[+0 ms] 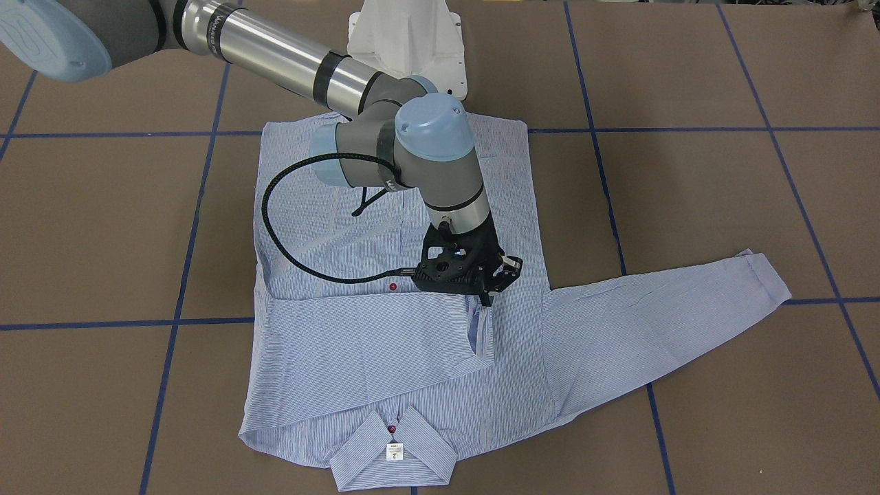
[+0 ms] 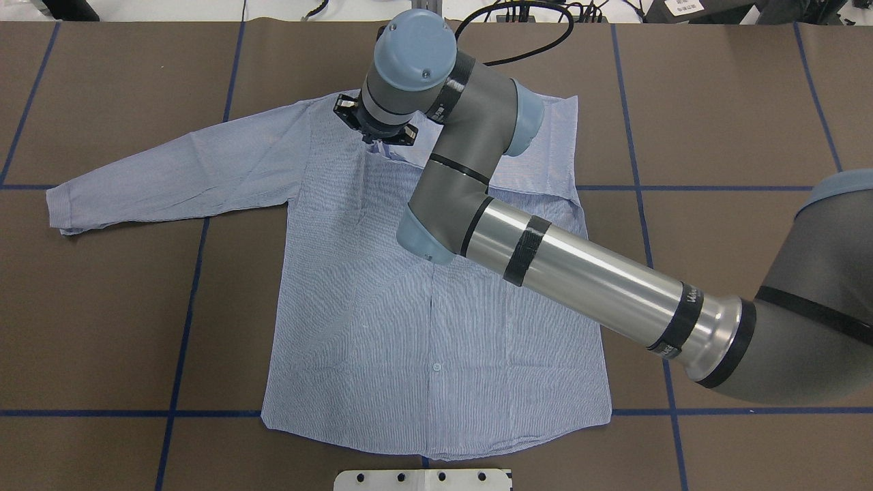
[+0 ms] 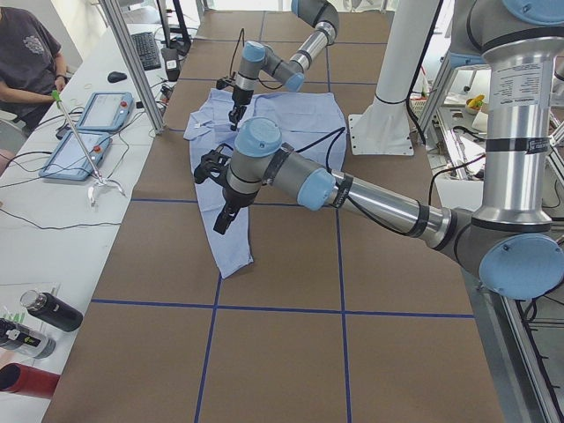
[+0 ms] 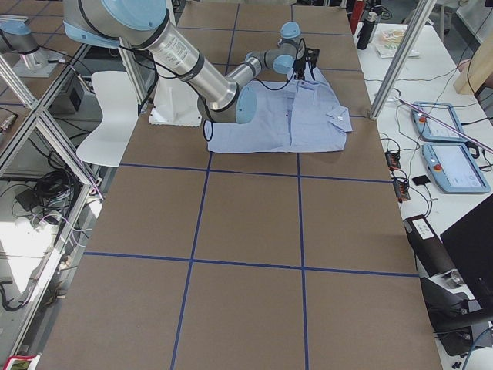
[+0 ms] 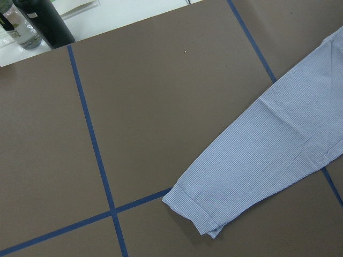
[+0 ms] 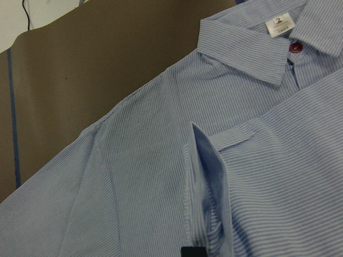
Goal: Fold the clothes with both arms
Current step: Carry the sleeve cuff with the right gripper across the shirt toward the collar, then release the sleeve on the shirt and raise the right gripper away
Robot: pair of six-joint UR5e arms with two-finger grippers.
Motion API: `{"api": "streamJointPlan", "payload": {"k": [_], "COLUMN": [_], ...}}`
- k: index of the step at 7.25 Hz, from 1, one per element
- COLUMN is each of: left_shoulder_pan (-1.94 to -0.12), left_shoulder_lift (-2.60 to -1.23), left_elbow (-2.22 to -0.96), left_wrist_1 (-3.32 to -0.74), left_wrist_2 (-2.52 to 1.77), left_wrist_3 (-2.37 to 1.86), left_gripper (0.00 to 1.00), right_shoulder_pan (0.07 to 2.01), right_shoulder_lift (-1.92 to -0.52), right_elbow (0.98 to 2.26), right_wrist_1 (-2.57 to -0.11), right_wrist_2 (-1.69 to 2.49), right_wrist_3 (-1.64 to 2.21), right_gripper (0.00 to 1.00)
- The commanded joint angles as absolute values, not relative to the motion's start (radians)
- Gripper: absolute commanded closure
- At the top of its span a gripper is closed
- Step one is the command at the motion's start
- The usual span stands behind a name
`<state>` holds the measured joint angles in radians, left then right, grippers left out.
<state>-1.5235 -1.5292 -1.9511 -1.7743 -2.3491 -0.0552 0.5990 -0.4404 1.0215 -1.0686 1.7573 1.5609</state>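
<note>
The robot's left gripper needs to next go to the shirt's stretched-out sleeve and grab the cuff's corner [image 1: 752, 255] [image 5: 213, 232] on the side of the white pedestal base.
The light blue striped shirt [image 1: 385, 357] lies flat, front up, with its collar [image 1: 393, 457] at the far edge from the robot. One sleeve is folded across the chest, and its cuff [image 1: 481, 333] ends near the middle. My right gripper [image 1: 489, 297] points down at that cuff. In the right wrist view the cuff [image 6: 206, 160] bunches toward a black fingertip [image 6: 193, 251], so the gripper looks shut on it. The other sleeve [image 2: 170, 177] lies stretched out sideways. My left gripper [image 3: 222, 218] hovers high over that sleeve. I cannot tell if it is open.
The white pedestal base [image 1: 405, 41] stands at the shirt's hem side. Blue tape lines cross the brown table [image 2: 716, 102]. A side bench holds control tablets [image 3: 106, 110], and an operator [image 3: 26, 53] sits there. Bottles [image 5: 37, 21] stand beyond the table edge.
</note>
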Motion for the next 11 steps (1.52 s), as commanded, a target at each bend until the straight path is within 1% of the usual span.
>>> {"api": "streamJointPlan", "payload": {"k": [1, 2, 3, 4, 5, 6, 7, 8, 9, 10, 11], "left_shoulder_pan": [-1.510, -1.499, -1.470, -1.388, -1.323, -1.295, -1.261, -1.188, -1.151, -1.140, -1.140], "left_shoulder_lift": [-1.529, -1.531, -1.575, -1.638, -1.650, -1.654, -1.657, -1.669, -1.680, -1.680, -1.680], "left_elbow": [-1.942, -1.930, -1.858, -1.770, -1.687, -1.604, -1.532, -1.453, -1.434, -1.369, -1.265], "left_wrist_1": [-1.801, -1.804, -1.848, -1.933, -2.053, -2.159, -2.263, -2.320, -2.345, -2.411, -2.531], "left_wrist_2": [-2.349, -2.350, -2.350, -2.350, -2.350, -2.352, -2.350, -2.338, -2.256, -2.252, -2.252], "left_wrist_3": [-0.057, -0.058, -0.070, -0.210, -0.348, -0.448, -0.569, -0.657, -0.760, -0.773, -0.775], "left_gripper": [0.01, 0.01, 0.01, 0.01, 0.01, 0.01, 0.01, 0.03, 0.16, 0.22, 0.22], "right_shoulder_pan": [0.594, 0.594, 0.594, 0.594, 0.597, 0.615, 0.667, 0.716, 0.745, 0.779, 0.834], "right_shoulder_lift": [-0.434, -0.433, -0.428, -0.428, -0.437, -0.486, -0.593, -0.653, -0.708, -0.785, -0.861], "right_elbow": [1.006, 0.999, 0.997, 0.999, 1.017, 1.099, 1.203, 1.245, 1.293, 1.368, 1.429], "right_wrist_1": [-1.068, -1.068, -1.069, -1.081, -1.112, -1.196, -1.218, -1.215, -1.213, -1.215, -1.215], "right_wrist_2": [1.738, 1.727, 1.726, 1.727, 1.733, 1.738, 1.825, 1.921, 1.966, 1.988, 2.069], "right_wrist_3": [1.568, 1.572, 1.618, 1.655, 1.679, 1.686, 1.674, 1.657, 1.634, 1.582, 1.510], "right_gripper": [0.29, 0.14, 0.03, 0.03, 0.02, 0.02, 0.02, 0.02, 0.02, 0.02, 0.02]}}
